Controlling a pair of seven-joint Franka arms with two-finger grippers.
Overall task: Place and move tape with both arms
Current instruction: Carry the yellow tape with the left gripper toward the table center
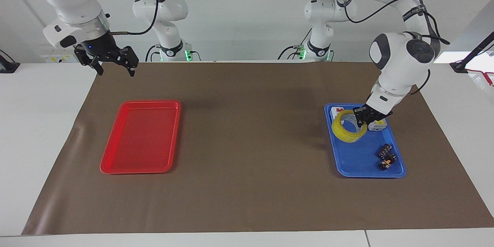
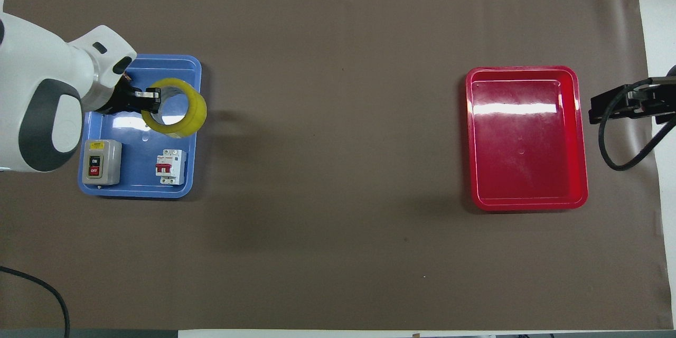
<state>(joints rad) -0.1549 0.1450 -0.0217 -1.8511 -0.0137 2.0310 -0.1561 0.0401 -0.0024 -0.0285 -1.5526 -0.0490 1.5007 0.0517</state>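
My left gripper needs to let go of the tape on the brown mat (image 2: 325,139), in the space that lies between the blue tray and the red tray.
The tape (image 1: 341,130) is a yellow ring with a white core. My left gripper (image 1: 362,117) is shut on its rim and holds it tilted in the air above the blue tray (image 1: 359,164). In the overhead view the tape (image 2: 194,114) hangs over the tray's edge toward the table's middle, with the left gripper (image 2: 149,96) on it. My right gripper (image 1: 115,70) waits open and empty in the air, over the mat's edge near the red tray (image 1: 141,139). In the overhead view the right gripper (image 2: 628,105) is beside that tray (image 2: 528,137).
In the blue tray (image 2: 137,186) lie a grey switch box (image 2: 100,161), a white and red circuit breaker (image 2: 170,166) and small black parts (image 1: 387,156). A brown mat (image 1: 247,185) covers the table. The bases of my two white arms (image 1: 166,15) stand at the robots' edge.
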